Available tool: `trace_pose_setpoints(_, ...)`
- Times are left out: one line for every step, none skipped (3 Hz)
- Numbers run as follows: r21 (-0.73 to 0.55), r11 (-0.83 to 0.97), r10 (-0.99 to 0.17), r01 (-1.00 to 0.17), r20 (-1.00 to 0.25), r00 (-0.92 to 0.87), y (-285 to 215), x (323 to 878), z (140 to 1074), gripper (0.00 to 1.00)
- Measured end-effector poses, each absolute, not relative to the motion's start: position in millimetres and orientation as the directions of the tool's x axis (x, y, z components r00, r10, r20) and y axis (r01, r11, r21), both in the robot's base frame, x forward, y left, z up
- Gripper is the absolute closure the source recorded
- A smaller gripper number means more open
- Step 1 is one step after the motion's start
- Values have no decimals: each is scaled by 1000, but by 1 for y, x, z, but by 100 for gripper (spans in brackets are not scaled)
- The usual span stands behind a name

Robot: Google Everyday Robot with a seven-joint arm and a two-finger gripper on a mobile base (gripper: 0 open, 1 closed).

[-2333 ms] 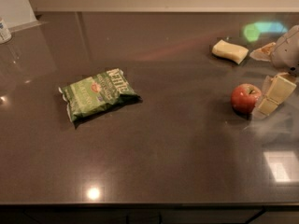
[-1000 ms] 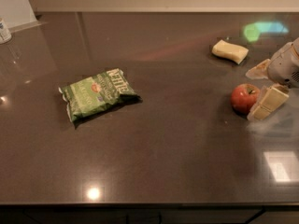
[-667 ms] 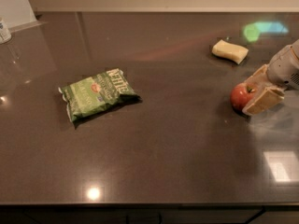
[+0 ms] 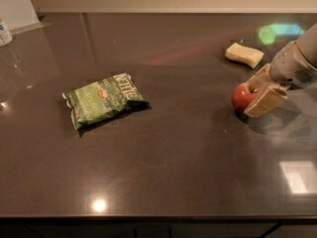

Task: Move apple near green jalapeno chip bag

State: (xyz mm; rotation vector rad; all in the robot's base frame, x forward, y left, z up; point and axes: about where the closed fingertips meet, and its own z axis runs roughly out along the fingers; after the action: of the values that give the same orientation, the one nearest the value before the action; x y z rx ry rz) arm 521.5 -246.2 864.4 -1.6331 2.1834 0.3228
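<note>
I will let go of the apple on the countertop (image 4: 161,95) beside the end of the green jalapeno chip bag that faces my gripper.
The apple (image 4: 241,97), small and red, is at the right of the dark countertop. My gripper (image 4: 255,90) comes in from the right edge. Its two tan fingers (image 4: 266,101) are closed on the apple from its right side, one in front and one behind, and they hide part of it. The apple is at or just above the counter surface. The green jalapeno chip bag (image 4: 103,102), crinkled with white "Kettle" lettering, lies flat at the centre left, far to the left of the apple and the gripper.
A pale yellow sponge-like block (image 4: 243,54) lies behind the apple at the back right. A bottle (image 4: 5,32) stands at the far left edge. The counter's front edge (image 4: 158,216) runs along the bottom. A wall lies behind.
The gripper has moved left and down onto the apple and its fingers have closed around it. The apple has shifted slightly left. The bag and the sponge block have not moved.
</note>
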Motion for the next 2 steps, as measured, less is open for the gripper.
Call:
trace_pose_setpoints(-32, 254, -867, -967, -450, -213, -212, 529, 869, 100)
trace_pose_setpoints(-18, 206, -873, -978, -454, -176, -179, 539, 867, 100)
